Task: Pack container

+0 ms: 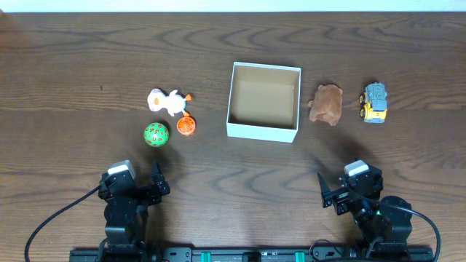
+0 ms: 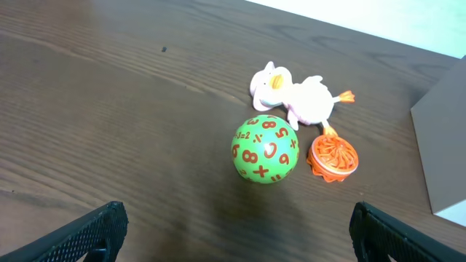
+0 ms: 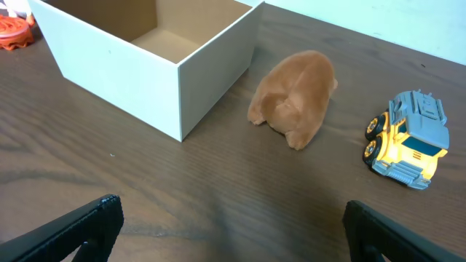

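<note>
My right gripper needs to close its fingers around the body (image 1: 326, 103) (image 3: 298, 93) of the brown plush toy, which is lying between the container and the yellow-and-grey toy truck.
The container (image 1: 263, 132) is a square shallow box with white walls and a brown inside, empty, at the table's middle; it also shows in the right wrist view (image 3: 124, 73). Left of it lie a white duck toy (image 1: 166, 101) (image 2: 295, 95), an orange ridged toy (image 1: 186, 126) (image 2: 333, 158) and a green number ball (image 1: 156, 135) (image 2: 265, 149). Right of it lie a brown plush toy (image 1: 326, 104) (image 3: 295, 97) and a yellow-and-grey toy truck (image 1: 376, 102) (image 3: 409, 140). My left gripper (image 1: 143, 183) (image 2: 233, 231) is open and empty near the front edge. My right gripper (image 1: 336, 193) (image 3: 231, 227) is open and empty near the front edge.
The dark wooden table (image 1: 73, 87) carries everything. The container's white corner (image 2: 444, 153) shows at the right edge of the left wrist view. Both arm bases sit at the table's front edge.
</note>
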`<action>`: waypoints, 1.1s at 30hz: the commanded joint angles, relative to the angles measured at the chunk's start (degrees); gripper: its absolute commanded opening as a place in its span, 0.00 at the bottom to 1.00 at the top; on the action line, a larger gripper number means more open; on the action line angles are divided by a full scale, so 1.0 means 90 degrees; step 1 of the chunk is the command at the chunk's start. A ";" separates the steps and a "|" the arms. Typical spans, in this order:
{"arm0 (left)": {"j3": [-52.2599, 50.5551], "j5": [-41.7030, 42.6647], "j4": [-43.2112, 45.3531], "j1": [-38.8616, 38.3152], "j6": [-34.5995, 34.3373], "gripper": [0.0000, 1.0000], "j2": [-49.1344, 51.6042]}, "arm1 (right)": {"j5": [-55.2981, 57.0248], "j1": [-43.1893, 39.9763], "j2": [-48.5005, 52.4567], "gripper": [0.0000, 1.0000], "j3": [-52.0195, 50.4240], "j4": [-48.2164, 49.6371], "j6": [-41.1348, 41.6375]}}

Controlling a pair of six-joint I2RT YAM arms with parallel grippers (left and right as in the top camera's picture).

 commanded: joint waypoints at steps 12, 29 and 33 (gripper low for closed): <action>0.0617 0.0002 0.0080 0.0022 -0.0556 0.98 0.0483 | -0.0746 0.0058 0.0214 0.99 0.0410 0.0423 0.0954; 0.5608 0.0180 -0.2110 0.0029 0.0408 0.98 0.6516 | 0.0046 0.0058 0.6220 0.99 0.6324 -0.2781 0.0707; 0.6615 0.0284 -0.2652 0.0029 0.0525 0.98 0.7800 | 0.0709 0.0041 0.7681 0.99 0.7526 -0.3242 0.0627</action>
